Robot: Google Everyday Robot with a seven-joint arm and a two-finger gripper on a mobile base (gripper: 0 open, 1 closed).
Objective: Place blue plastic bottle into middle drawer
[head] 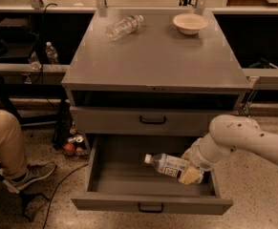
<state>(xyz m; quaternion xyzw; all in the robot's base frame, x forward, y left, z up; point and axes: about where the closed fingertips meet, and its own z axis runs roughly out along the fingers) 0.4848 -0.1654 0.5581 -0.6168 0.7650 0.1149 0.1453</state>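
My gripper is going to let go of the plastic bottle on the middle of the open drawer's bottom (151, 166) behind the black handle.
The clear plastic bottle (168, 165) lies nearly on its side, white cap pointing left, inside the open middle drawer (150, 202), just above its floor at the right. My gripper (190, 174) is shut on the bottle's base end, reaching down into the drawer from the right on the white arm (234, 140). The drawer is pulled far out, with its black handle facing front. The upper drawer (153, 120) above it is closed.
A smaller crinkled clear bottle (124, 26) and a white bowl (190, 23) sit on the cabinet top. A person's leg and shoe (9, 151) are at the left. Cans and an apple-like object (71, 146) lie on the floor beside the cabinet.
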